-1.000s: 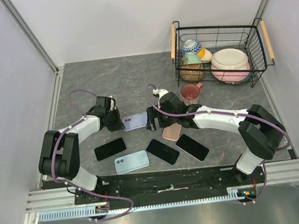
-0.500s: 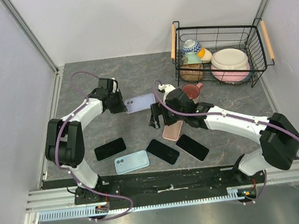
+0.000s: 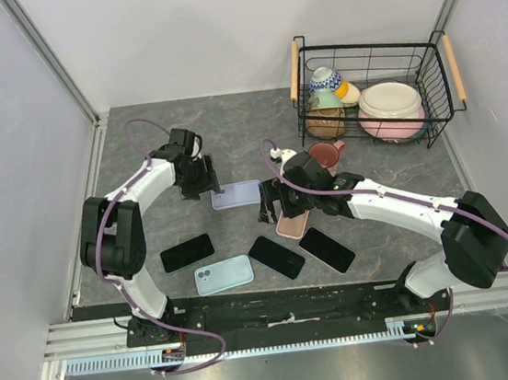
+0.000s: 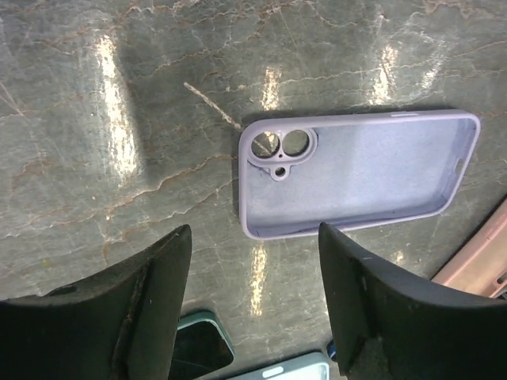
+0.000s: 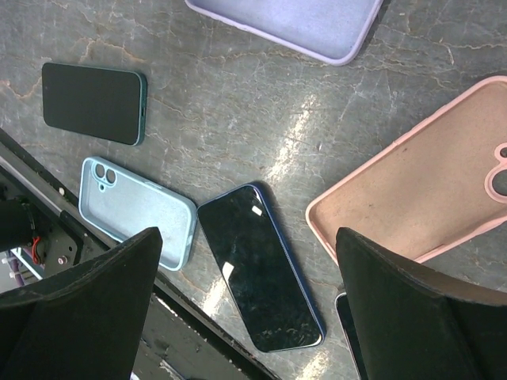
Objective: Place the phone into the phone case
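Next, my left gripper goes to the dark blue phone and closes on the phone's far end (image 3: 258, 245), nearest the empty lilac case.
An empty lilac phone case (image 3: 238, 195) lies open side up on the table, its camera holes toward my left gripper (image 3: 210, 182). The left wrist view shows that case (image 4: 356, 170) just beyond my left gripper (image 4: 253, 229), which is open and holds nothing. My right gripper (image 3: 270, 208) hovers open over a dark blue phone (image 5: 257, 265), with nothing between its fingers (image 5: 95, 301). A pink case (image 3: 292, 223) lies under the right arm. The blue phone (image 3: 276, 257) sits near the front, and another black phone (image 3: 326, 250) lies to its right.
A green-edged phone (image 3: 187, 252) and a light blue case (image 3: 224, 274) lie at the front left. A maroon cup (image 3: 324, 155) stands behind the right arm. At the back right a wire basket (image 3: 431, 48) holds bowls and cups.
My left gripper has lifted the lilac case, carried it slightly to the back and opened, letting it go flat on the table. The right gripper shifted slightly right and stays open.
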Motion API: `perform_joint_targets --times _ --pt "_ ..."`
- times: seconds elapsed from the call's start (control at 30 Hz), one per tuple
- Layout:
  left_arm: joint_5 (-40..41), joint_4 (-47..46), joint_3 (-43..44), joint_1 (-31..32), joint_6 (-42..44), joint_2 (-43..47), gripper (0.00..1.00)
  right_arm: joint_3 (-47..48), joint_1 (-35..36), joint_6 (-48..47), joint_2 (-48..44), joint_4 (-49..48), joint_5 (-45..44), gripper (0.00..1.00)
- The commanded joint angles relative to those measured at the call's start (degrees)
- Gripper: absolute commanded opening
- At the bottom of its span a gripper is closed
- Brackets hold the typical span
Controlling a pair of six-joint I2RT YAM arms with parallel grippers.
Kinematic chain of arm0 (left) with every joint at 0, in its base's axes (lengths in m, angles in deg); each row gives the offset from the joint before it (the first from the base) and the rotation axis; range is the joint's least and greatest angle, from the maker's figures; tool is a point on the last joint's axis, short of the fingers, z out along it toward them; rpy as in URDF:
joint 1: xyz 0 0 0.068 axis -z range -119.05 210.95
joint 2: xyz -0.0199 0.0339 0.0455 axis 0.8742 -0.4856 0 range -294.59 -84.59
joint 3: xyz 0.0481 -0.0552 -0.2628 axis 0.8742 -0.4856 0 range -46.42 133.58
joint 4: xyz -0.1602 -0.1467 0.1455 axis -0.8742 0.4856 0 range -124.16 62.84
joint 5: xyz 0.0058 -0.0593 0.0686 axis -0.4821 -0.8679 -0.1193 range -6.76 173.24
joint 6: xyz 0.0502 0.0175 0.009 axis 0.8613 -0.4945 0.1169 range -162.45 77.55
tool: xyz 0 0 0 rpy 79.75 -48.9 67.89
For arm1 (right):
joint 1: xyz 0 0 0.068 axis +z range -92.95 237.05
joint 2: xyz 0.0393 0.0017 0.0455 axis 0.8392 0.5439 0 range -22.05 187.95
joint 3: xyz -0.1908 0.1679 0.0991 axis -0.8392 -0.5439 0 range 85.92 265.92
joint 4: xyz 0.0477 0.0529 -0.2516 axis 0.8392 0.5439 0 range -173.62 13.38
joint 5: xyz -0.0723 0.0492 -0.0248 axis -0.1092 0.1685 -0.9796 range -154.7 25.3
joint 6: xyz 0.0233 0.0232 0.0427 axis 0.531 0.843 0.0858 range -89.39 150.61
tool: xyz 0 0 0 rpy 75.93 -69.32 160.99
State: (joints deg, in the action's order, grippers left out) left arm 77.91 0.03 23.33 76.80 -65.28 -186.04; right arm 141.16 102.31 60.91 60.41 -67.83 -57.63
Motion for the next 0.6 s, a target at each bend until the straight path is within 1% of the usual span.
perform_joint_targets --times 0.0,0.07,0.13,0.2,0.23,0.3,0.33,0.5,0.57 --pt "-0.03 3.69 2.23 0.31 1.38 5.20 0.72 2.85 -0.25 0.63 -0.19 1.52 0.58 0.98" --pt "-3.89 3.16 0.39 0.40 1.47 8.71 0.72 3.99 -0.34 0.98 -0.80 2.05 -0.04 0.98" --pt "-9.95 2.02 -3.11 0.40 1.38 12.22 0.72 4.43 -0.69 1.25 -1.94 2.66 -1.09 0.98" --pt "-14.43 -1.05 -6.28 0.40 1.04 14.69 0.72 4.35 -1.04 1.69 -2.91 3.71 -1.88 0.98" --pt "-19.06 -2.63 -9.95 0.40 0.34 15.92 0.72 4.17 -1.13 1.69 -3.87 4.16 -2.93 0.98" --pt "-22.96 -6.85 -13.84 0.40 -0.63 19.44 0.72 2.77 -1.48 2.30 -5.02 6.08 -3.81 0.98" --pt "-26.37 -8.08 -17.25 0.40 -1.68 20.49 0.73 1.81 -1.49 2.74 -6.50 6.53 -4.08 0.98" --pt "-29.83 -14.75 -25.27 0.67 -5.20 25.33 0.74 -8.12 -2.19 5.46 -12.13 8.81 -2.94 0.98" --pt "-32.20 -17.22 -28.61 0.75 -6.08 25.51 0.74 -11.28 -2.36 7.66 -13.81 10.13 -1.89 0.98"
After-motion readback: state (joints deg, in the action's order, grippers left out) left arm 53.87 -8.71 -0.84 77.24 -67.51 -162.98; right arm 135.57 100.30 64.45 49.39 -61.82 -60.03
